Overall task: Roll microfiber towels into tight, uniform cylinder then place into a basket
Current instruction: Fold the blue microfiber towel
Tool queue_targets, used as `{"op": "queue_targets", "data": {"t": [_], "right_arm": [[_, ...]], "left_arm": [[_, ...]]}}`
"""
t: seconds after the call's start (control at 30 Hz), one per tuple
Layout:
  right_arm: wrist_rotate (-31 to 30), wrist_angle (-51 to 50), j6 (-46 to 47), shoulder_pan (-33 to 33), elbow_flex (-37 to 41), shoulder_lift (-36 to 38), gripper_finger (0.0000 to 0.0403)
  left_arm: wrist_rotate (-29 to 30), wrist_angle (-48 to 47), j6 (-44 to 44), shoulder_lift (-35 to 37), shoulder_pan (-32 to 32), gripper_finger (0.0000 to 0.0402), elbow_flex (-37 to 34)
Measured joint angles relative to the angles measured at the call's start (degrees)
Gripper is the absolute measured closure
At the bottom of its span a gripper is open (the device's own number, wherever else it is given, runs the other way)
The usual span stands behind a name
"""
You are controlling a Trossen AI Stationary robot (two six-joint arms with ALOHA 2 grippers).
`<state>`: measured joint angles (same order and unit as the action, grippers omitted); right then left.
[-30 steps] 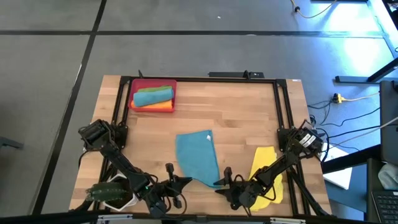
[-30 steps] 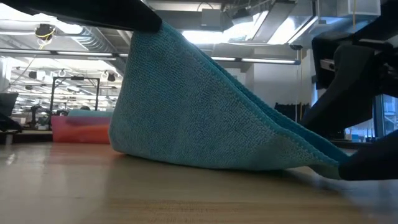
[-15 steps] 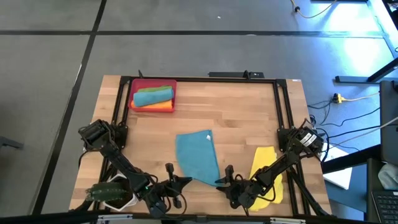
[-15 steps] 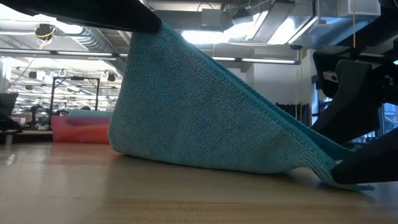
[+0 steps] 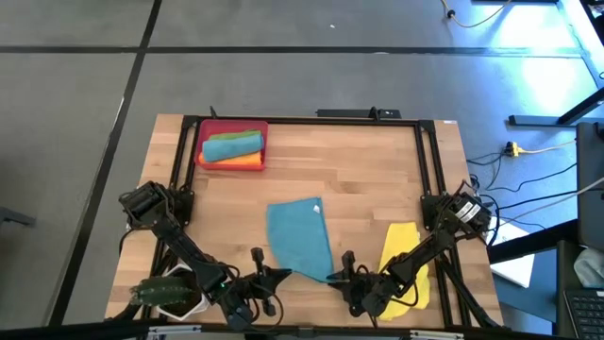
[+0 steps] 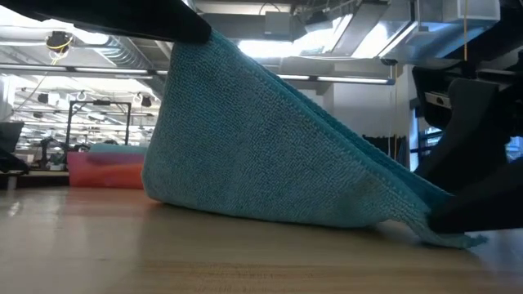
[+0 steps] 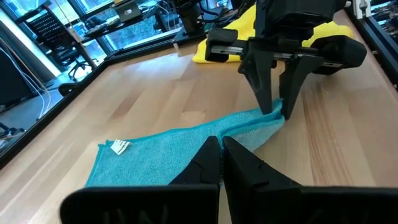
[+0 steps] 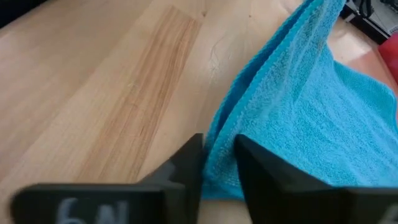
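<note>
Next, I release the raised edge of the teal towel with my left gripper at the towel's far corner (image 5: 269,215) nearest the red basket.
A teal-blue towel (image 5: 299,238) lies mid-table, and its near edge is raised off the wood like a tent (image 6: 270,139). My left gripper (image 5: 280,275) is shut on the raised near-left part. My right gripper (image 5: 336,276) is shut on the near-right corner, low at the table. The towel's far part with the white tag (image 7: 119,146) rests flat on the table. A yellow towel (image 5: 404,266) lies under the right arm. The red basket (image 5: 204,142) at the far left holds a rolled teal towel (image 5: 231,144) on an orange one (image 5: 242,161). A green towel shows behind them in the basket. My left gripper pinches the teal towel's near edge (image 7: 239,140) between its two fingers, coming level from the near-left. That edge is lifted well above the table (image 6: 192,41), and the cloth slopes down from it. My right gripper pinches the towel's near-right corner (image 7: 278,117) between its two fingers (image 7: 266,87), which point down. Folded cloth runs between the fingers (image 8: 219,146). The corner stays at the table top and its tip (image 6: 467,240) sticks out past the fingers.
A white pot with a plant (image 5: 170,295) stands at the near-left corner beside the left arm. A black frame rail (image 5: 311,120) runs along the table's far edge. Bare wood lies between the basket and the teal towel.
My right gripper has closed on the towel's low corner, whose tip now sticks out behind its fingers. The raised edge in my left gripper has stayed where it was.
</note>
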<state>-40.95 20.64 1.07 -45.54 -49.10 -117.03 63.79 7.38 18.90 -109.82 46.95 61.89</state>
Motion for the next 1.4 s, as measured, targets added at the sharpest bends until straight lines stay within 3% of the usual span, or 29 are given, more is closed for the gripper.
{"op": "queue_targets", "data": {"t": [0.17,0.47,0.57,0.83,1.07,1.23,1.4], "right_arm": [[0.37,-4.79,-0.61,-0.04,-2.57,-0.02,0.0390],[2.72,-25.01,2.77,-0.29,-13.63,-0.73,0.0399],[3.36,-31.15,4.65,-1.06,-17.69,-0.86,0.0399],[9.56,-30.55,4.07,-1.23,-20.08,4.11,0.0401],[12.73,-30.44,1.06,3.05,-20.21,10.09,0.0402],[15.17,-32.66,-0.02,9.25,-20.26,12.00,0.0402],[19.46,-33.65,0.25,16.18,-18.95,12.01,0.0403]], "left_arm": [[-0.22,-0.01,0.05,0.00,0.01,0.0401,0.00],[-0.76,0.85,2.46,0.00,1.82,0.0401,0.00],[-4.02,0.98,4.19,0.47,3.16,0.0401,0.00],[-5.45,-0.28,7.58,1.27,6.24,0.0401,0.13],[-1.46,-11.15,10.53,4.69,7.62,0.0401,0.09],[0.10,-27.43,23.29,8.33,7.92,0.0401,0.09],[-3.63,-42.38,36.08,9.48,5.24,0.0401,0.06]]}}
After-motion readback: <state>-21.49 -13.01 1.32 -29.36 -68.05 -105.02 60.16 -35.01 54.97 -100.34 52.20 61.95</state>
